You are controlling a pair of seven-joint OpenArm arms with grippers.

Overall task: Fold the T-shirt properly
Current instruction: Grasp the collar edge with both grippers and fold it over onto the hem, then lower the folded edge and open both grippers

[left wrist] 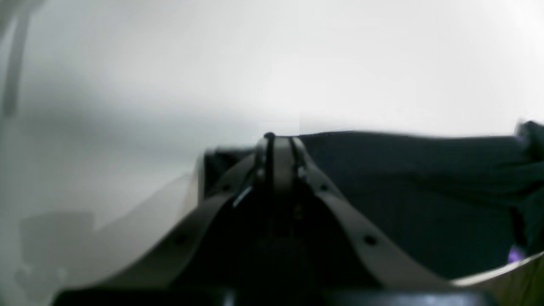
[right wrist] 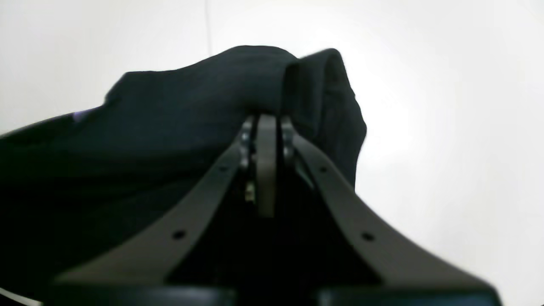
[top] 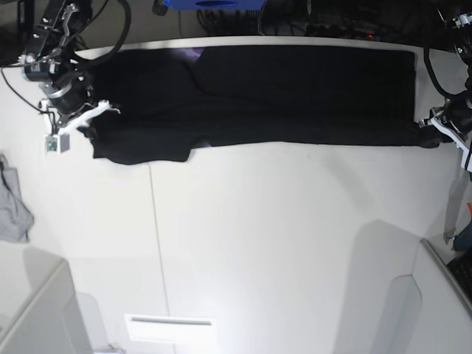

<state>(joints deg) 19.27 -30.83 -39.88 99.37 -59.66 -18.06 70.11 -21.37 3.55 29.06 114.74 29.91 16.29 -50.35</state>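
I will release the T-shirt's far corner with my left gripper on the black band's middle, just inside the band's short end [top: 408,82].
The black T-shirt [top: 280,96] lies stretched as a long band across the far part of the white table [top: 280,243]; a bit of purple print [top: 193,53] shows near its far left. My right gripper [top: 94,118], on the base view's left, is shut on the T-shirt's left end [right wrist: 238,89], which bunches over the closed fingertips [right wrist: 265,121]. My left gripper [top: 429,125], on the base view's right, is shut on the T-shirt's right end [left wrist: 403,178]; its fingertips [left wrist: 278,142] are pressed together at the cloth edge.
A small light-grey cloth [top: 13,206] lies at the table's left edge. A blue object [top: 212,4] and cables sit behind the far edge. A white label [top: 171,328] lies near the front. A dark item [top: 461,273] is at the right edge.
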